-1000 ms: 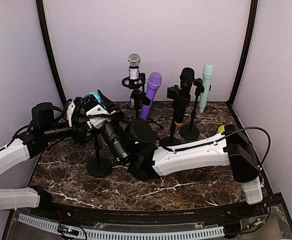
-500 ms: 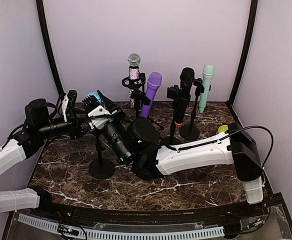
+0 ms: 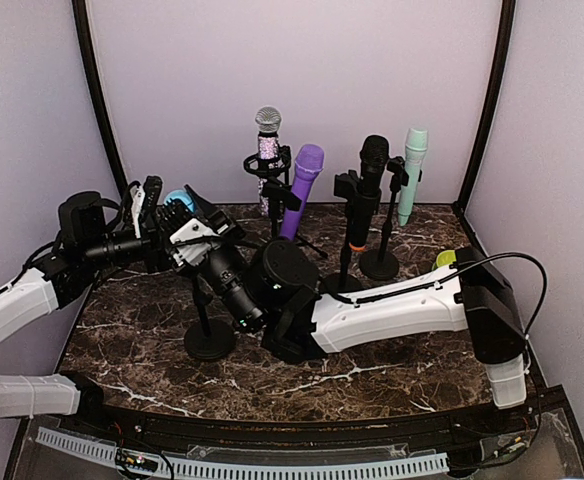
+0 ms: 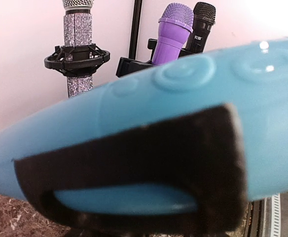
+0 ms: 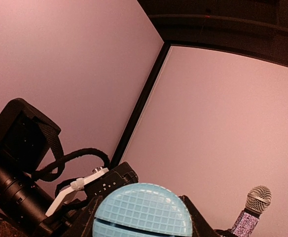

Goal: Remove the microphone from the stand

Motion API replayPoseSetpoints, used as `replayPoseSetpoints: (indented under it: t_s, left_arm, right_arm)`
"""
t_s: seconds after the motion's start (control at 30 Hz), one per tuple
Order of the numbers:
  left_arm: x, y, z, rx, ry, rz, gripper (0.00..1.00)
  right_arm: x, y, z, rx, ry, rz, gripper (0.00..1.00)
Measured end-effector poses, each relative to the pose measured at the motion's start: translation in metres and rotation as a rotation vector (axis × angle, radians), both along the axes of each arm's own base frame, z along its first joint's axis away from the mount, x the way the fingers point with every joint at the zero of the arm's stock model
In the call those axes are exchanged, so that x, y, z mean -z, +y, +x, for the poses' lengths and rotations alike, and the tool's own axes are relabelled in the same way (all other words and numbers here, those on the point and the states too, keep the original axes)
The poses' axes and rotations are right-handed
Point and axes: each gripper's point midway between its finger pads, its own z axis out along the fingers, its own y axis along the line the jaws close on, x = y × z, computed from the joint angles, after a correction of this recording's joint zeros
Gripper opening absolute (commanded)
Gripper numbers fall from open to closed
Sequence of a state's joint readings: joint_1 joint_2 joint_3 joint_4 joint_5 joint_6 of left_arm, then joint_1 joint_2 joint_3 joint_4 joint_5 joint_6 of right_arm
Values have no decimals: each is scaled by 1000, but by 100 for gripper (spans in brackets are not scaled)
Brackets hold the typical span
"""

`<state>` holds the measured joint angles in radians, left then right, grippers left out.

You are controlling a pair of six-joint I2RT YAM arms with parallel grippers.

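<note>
The head of the blue microphone sits too far out between my right gripper's fingers, so next I open them, move in and grip the blue microphone's body (image 4: 265, 101) below.
The blue microphone (image 3: 180, 199) lies tilted above its black stand (image 3: 210, 338), head toward my right gripper. My left gripper (image 3: 169, 218) is open just to the left of its body. In the left wrist view the blue microphone (image 4: 183, 89) fills the frame with the stand's black clip across it. My right gripper (image 3: 198, 218) holds it from the right. The right wrist view shows the gridded blue head (image 5: 142, 210) wedged between my two black fingers (image 5: 85, 222). The stand's clip shows in the left wrist view, across the blue microphone.
Four other microphones stand on stands along the back: silver glitter (image 3: 268, 135), purple (image 3: 305, 180), black (image 3: 372, 165) and mint (image 3: 413, 165). My right arm (image 3: 392, 305) stretches across the middle of the marble table (image 3: 142, 330). Walls close in on both sides.
My left gripper has risen a little beside the blue microphone and is still open. The stand's base has shifted a little to the right. The right gripper keeps its hold.
</note>
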<state>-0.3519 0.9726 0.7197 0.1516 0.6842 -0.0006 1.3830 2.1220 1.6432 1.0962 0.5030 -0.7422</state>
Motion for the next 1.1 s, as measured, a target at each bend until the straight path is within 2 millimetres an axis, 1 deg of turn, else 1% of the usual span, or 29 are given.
replayPoseSetpoints:
  t_s: [0.07, 0.17, 0.2, 0.23, 0.27, 0.3, 0.33, 0.43, 0.57, 0.63, 0.73, 0.83, 0.93, 1.03, 1.1]
  left_arm:
    - [1, -1, -1, 12, 6, 0, 38]
    - [2, 0, 1, 3, 6, 3, 14]
    - [2, 2, 2, -4, 14, 0, 8]
    - [2, 3, 2, -4, 18, -2, 4]
    - [2, 3, 1, -4, 20, -5, 0]
    - [1, 3, 1, -6, 22, -6, 0]
    - [1, 4, 0, -6, 23, -5, 0]
    - [1, 4, 0, -7, 22, -5, 0]
    - [1, 4, -1, -8, 25, -5, 0]
    - [1, 4, -1, -8, 26, -6, 0]
    - [1, 4, -1, -9, 31, -9, 0]
    - [1, 4, -1, -9, 36, -10, 0]
    - [0, 4, -1, -8, 44, -13, 0]
    - [-3, 3, -3, 6, 56, -24, 0]
    - [-8, 1, -6, 20, 65, -33, 0]
  right_arm:
    - [0, 2, -2, -11, -6, -4, 19]
    - [0, 2, -4, -18, -10, -4, 22]
    - [0, 2, -5, -21, -11, -2, 27]
    - [1, 2, -5, -18, -10, 1, 39]
    - [1, 0, -5, -17, -10, 7, 55]
    - [1, 0, -5, -20, -9, 12, 63]
    - [2, -2, -5, -22, -3, 21, 68]
    - [4, -6, -4, -22, 12, 38, 76]
    - [15, -8, -2, -24, 48, 43, 79]
    - [22, -9, 0, -28, 69, 44, 80]
    - [26, -9, 4, -37, 97, 53, 80]
    - [27, -10, 9, -49, 120, 67, 77]
    - [27, -10, 16, -55, 134, 75, 71]
    - [21, -10, 22, -68, 139, 85, 66]
    - [17, -8, 21, -86, 135, 92, 64]
